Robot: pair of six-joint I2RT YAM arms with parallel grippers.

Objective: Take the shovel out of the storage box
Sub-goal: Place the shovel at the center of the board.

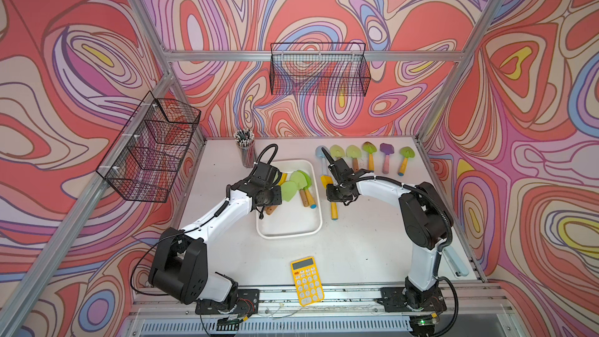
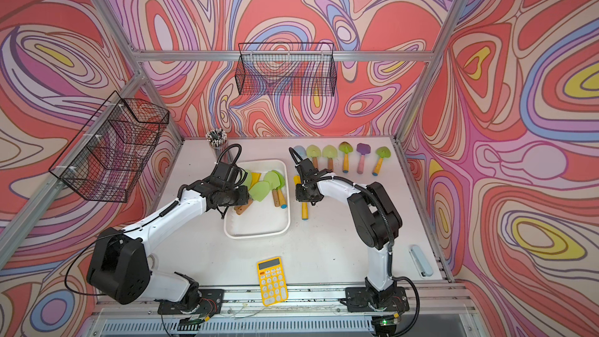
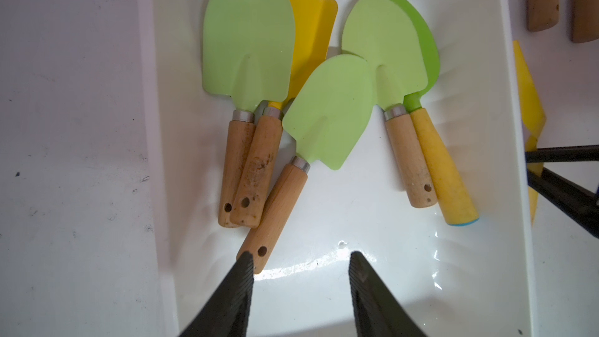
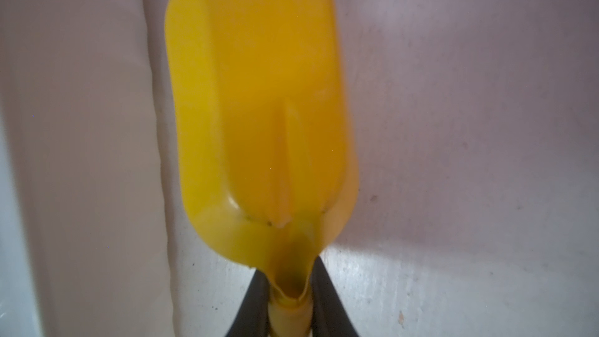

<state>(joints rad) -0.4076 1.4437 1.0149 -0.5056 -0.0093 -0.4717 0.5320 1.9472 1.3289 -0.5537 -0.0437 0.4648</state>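
Note:
Next, I set the yellow shovel down on the table (image 1: 325, 205) (image 4: 246, 312) close along the outside of the storage box with my right gripper.
The white storage box (image 1: 289, 234) (image 3: 340, 209) holds several green-bladed shovels (image 3: 327, 111) with wooden handles, one with a yellow handle (image 3: 444, 170), and a yellow blade (image 3: 311, 34) under another shovel. My left gripper (image 3: 301, 257) hangs open over the box's near-left part. One fingertip (image 3: 244, 264) is at the end of the middle shovel's wooden handle, and bare box floor lies between the fingers. My right gripper (image 4: 289, 273) (image 1: 330, 189) is shut on the neck of a yellow shovel (image 4: 259, 92) (image 1: 333, 210), just right of the box's outer wall, over the table.
A row of shovels (image 1: 369, 157) lies at the back right. A pencil cup (image 1: 245, 152) stands behind the box. A yellow calculator (image 1: 306, 282) lies at the front edge, with a pale blue item (image 1: 453, 264) at the right edge. Black wire baskets (image 1: 319, 69) (image 1: 149, 150) hang on the walls.

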